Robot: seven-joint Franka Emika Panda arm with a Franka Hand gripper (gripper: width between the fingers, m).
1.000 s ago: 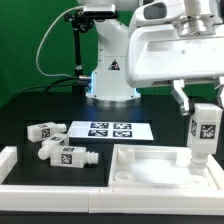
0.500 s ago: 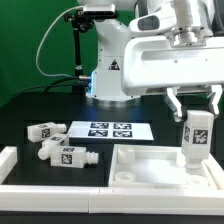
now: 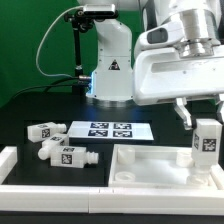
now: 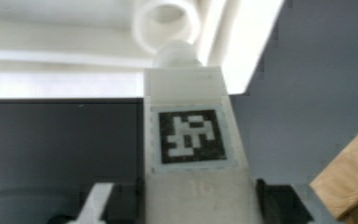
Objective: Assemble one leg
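Note:
Next, my gripper lets go of the white leg in the round hole at the panel's near corner (image 3: 198,181) (image 4: 167,20), under its narrow end.
My gripper (image 3: 205,118) is shut on a white leg (image 3: 204,145) with a black-and-white tag and holds it upright. The leg's narrow round end points down over the near right corner of the large flat white panel (image 3: 150,165). In the wrist view the leg (image 4: 190,130) fills the middle between my dark fingers (image 4: 108,203), and its round end sits over a round white hole (image 4: 167,20) in the panel. Three more legs lie at the exterior view's left: one (image 3: 44,130) near the marker board and two (image 3: 70,155) near the front rim.
The marker board (image 3: 110,130) lies flat in the middle of the black table. A white raised rim (image 3: 15,160) runs along the front and left. The arm's white base (image 3: 110,75) stands at the back. A tan edge (image 4: 354,170) shows in the wrist view.
My gripper with the leg has shifted toward the exterior view's right and slightly down since half a second ago, after swinging left before that. The loose legs have not moved.

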